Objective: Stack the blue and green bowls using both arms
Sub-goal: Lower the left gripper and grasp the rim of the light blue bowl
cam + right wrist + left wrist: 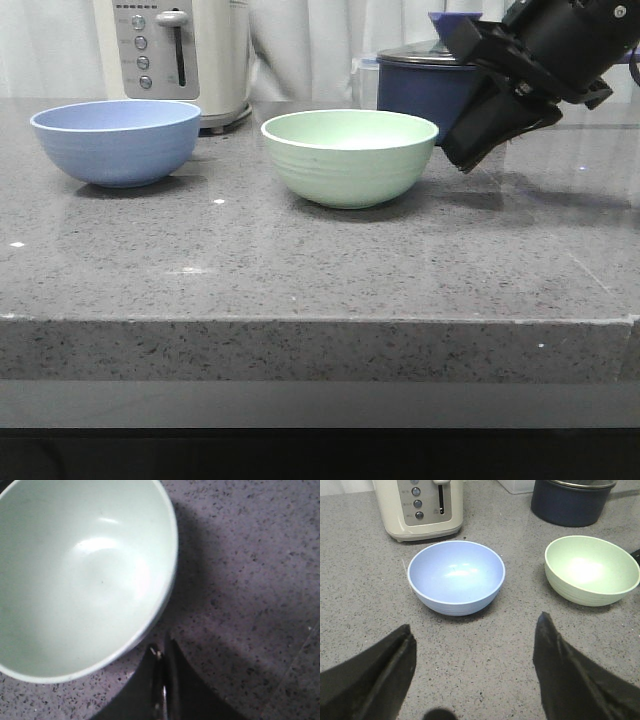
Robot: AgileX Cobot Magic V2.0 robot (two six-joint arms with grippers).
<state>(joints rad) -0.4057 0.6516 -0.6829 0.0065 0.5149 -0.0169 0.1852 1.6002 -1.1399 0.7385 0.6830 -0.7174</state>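
The blue bowl should be grabbed next by my left gripper by its rim [36,120] [410,580], on the side farthest from the green bowl.
The blue bowl [117,141] stands upright on the counter at the left; it also shows in the left wrist view [456,576]. The green bowl [349,155] stands upright at the centre, apart from the blue one, and fills much of the right wrist view [80,575]; the left wrist view shows it too [591,569]. My right gripper [463,157] hangs just right of the green bowl's rim, fingers pressed together and empty [162,652]. My left gripper [475,635] is open and empty, short of the blue bowl; it is out of the front view.
A cream toaster [183,55] stands behind the blue bowl. A dark navy lidded saucepan [428,85] stands behind the green bowl, close to my right arm. The grey speckled counter [300,270] ends at a front edge.
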